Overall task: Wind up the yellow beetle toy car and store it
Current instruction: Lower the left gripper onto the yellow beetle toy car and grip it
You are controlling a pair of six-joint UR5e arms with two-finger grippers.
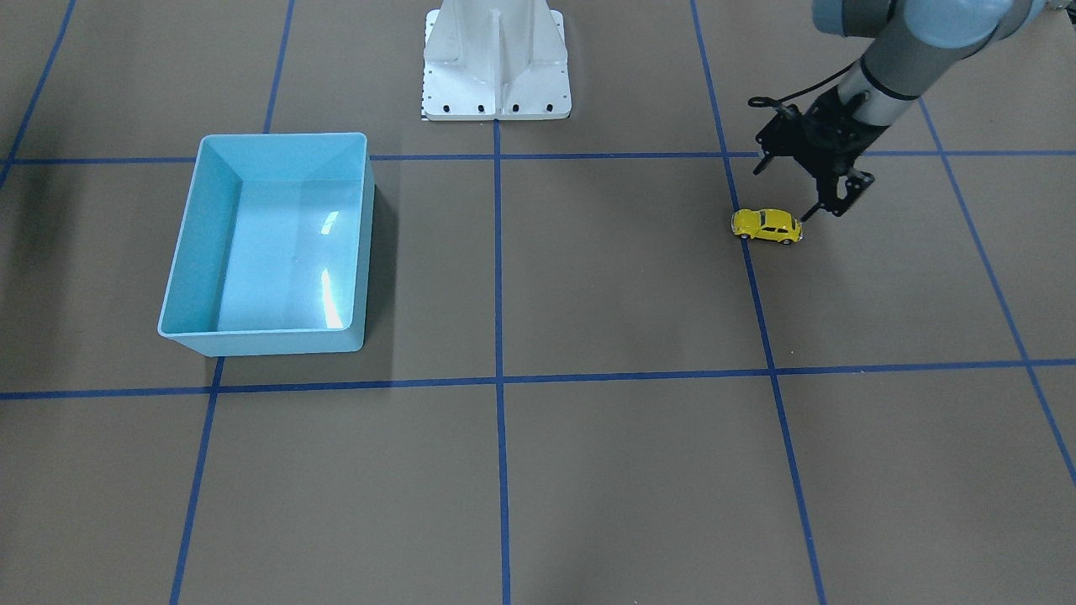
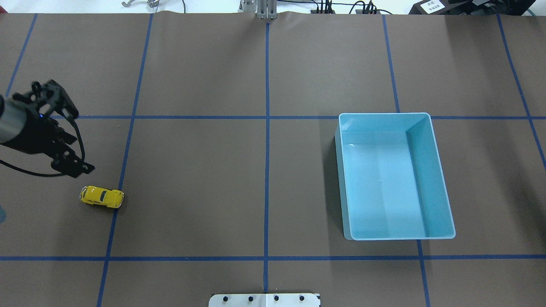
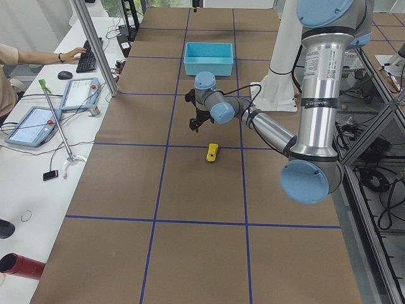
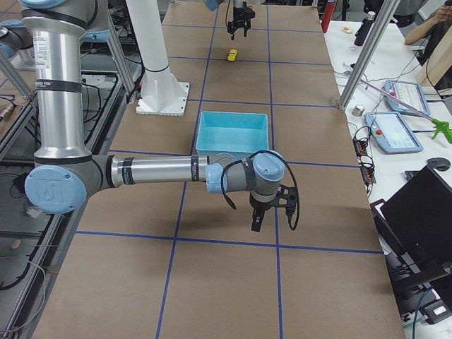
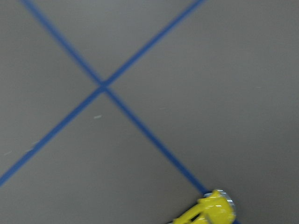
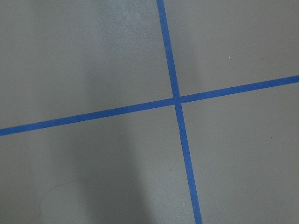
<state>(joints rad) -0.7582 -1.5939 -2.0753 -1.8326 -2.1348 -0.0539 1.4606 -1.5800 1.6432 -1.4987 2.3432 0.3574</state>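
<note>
The robot's left gripper should close on the front half (image 1: 754, 223) (image 5: 206, 216) of the yellow beetle toy car, which is the end with the headlights over the blue tape line.
The yellow beetle toy car (image 1: 766, 225) stands on its wheels on the brown table, on a blue tape line (image 2: 102, 196). My left gripper (image 1: 790, 189) hangs just above and behind it, open, with nothing between its fingers (image 2: 83, 140). The left wrist view catches only one end of the car (image 5: 210, 212) at its bottom edge. The light blue bin (image 1: 269, 136) lies far across the table, empty (image 2: 384, 114). My right gripper (image 4: 272, 208) shows only in the exterior right view, low over the table past the bin; it is open.
The white robot base (image 1: 496, 63) stands at the table's middle edge. Blue tape lines (image 6: 176, 99) grid the brown surface. A person's hand rests on a keyboard (image 3: 88, 57) at a side desk with tablets and a pole.
</note>
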